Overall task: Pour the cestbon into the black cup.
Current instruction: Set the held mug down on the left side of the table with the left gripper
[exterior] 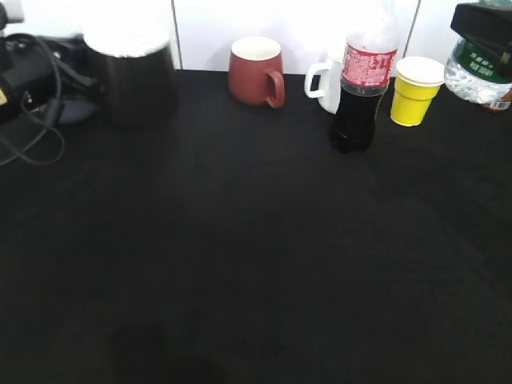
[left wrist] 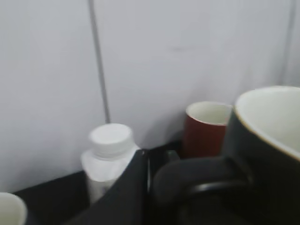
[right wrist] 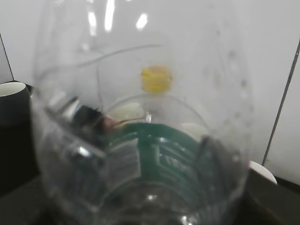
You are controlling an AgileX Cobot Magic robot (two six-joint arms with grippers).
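Note:
My right gripper will stand the cestbon upright on the black table (exterior: 433,183), setting it down just in front of the yellow cup.
The black cup (exterior: 132,76), white inside, hangs blurred at the far left, held up off the table by my left gripper (exterior: 76,80). In the left wrist view the cup (left wrist: 267,154) fills the right side, and the gripper's finger (left wrist: 140,187) presses against its black handle (left wrist: 201,185). My right gripper (exterior: 484,28) at the top right edge is shut on the cestbon (exterior: 476,74), whose green label shows. In the right wrist view the clear bottle (right wrist: 140,154) fills the frame and hides the jaws. The two are far apart, at opposite sides of the table.
Along the back wall stand a brick-red mug (exterior: 256,72), a white mug (exterior: 324,84), a dark cola bottle with a red label (exterior: 364,84) and a yellow cup (exterior: 416,92). Cables (exterior: 32,128) lie at the left. The black table (exterior: 256,256) stretches toward the front.

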